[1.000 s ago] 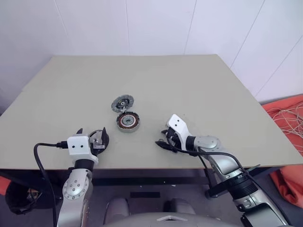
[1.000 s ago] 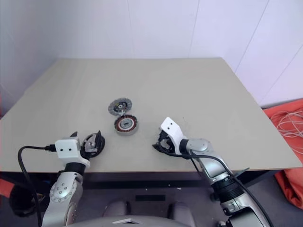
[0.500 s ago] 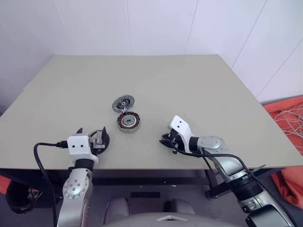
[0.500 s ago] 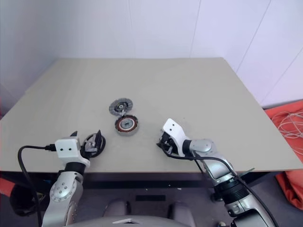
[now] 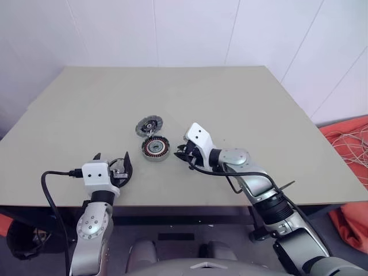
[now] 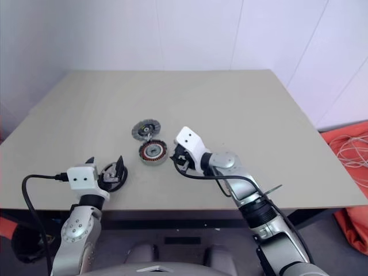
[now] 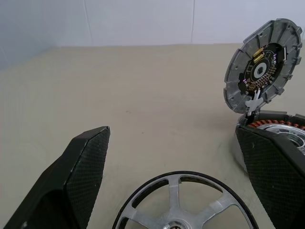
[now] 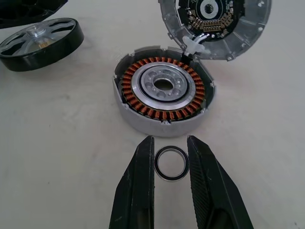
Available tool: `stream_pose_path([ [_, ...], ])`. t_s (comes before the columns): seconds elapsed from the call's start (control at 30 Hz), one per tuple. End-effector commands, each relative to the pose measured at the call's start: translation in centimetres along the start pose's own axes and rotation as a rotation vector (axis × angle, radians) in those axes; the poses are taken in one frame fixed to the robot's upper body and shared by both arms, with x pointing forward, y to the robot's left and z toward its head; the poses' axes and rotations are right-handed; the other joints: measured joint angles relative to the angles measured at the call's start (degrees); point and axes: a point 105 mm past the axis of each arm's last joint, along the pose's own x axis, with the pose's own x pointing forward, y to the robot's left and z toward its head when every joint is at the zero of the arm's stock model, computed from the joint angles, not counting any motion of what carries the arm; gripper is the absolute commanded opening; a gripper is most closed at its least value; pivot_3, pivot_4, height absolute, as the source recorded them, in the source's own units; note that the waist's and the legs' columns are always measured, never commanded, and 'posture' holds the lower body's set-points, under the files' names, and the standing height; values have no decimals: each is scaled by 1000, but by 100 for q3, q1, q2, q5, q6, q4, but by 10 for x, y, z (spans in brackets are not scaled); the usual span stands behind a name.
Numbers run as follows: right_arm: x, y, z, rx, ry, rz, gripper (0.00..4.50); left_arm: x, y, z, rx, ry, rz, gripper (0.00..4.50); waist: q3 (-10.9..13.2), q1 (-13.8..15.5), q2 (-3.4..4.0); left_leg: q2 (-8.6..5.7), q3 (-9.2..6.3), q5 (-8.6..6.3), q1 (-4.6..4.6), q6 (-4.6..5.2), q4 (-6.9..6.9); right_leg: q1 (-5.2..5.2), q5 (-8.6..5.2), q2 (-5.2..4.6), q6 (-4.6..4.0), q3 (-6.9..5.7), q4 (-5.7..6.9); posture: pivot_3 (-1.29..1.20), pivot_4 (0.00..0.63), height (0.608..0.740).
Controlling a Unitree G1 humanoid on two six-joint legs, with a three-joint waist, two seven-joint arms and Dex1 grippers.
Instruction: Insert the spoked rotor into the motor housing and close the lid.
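Note:
The robot's right gripper should release the thin dark ring over the central hole of the motor housing (image 5: 155, 147) (image 8: 163, 85), inside the copper windings.
The motor housing (image 8: 164, 90), a short metal cup with copper windings, sits mid-table with the finned lid (image 8: 214, 24) standing open at its far side, joined to it by a short wire with a white plug. Near the table's front left lies the spoked rotor (image 7: 183, 210), flat between the fingers of my open left gripper (image 7: 174, 138), which do not touch it. Just right of the housing (image 5: 156, 148), my right gripper (image 8: 170, 143) is shut on a thin dark ring (image 8: 171, 163), a little above the table.
The table's front edge (image 5: 172, 202) runs close below both grippers. A black cable (image 5: 49, 190) loops from my left wrist. An orange heap with pale cords (image 5: 351, 149) lies on the floor at the right.
My right gripper closed on the thin ring, then rose and moved left to just beside the housing. The left gripper and the rotor stayed put.

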Motion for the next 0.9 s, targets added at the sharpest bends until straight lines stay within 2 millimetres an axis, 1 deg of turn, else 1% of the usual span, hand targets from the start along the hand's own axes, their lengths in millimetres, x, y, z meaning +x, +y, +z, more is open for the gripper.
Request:
stream_pose_path([
  [0.03,10,-3,22,-60,-53,-4,1129,1,0,10,4,-45,1,4500,0,-2,0,0,0,0,0,0,0,-2,0,0,0,0,0,0,0,740],
  [0.27,26,4,34,-76,-85,23,1129,1,-1,10,-1,-43,2,4500,1,0,1,1,0,0,1,-1,0,-1,0,1,0,0,2,0,0,740],
  [0.47,41,12,37,-97,-89,54,1129,0,-1,10,-2,-44,5,4500,1,-3,1,2,0,0,2,-1,0,-2,0,2,0,0,2,0,0,740],
  [0.7,57,8,41,-110,-91,62,1129,0,-1,9,-3,-43,6,4500,2,-4,3,2,0,0,0,-1,0,-4,1,2,-2,0,3,0,0,740],
  [0.9,67,1,45,-103,-99,50,1129,-1,-2,9,-2,-42,5,4500,3,-6,4,3,0,0,-2,-1,0,-6,17,2,-30,0,4,0,0,740],
])
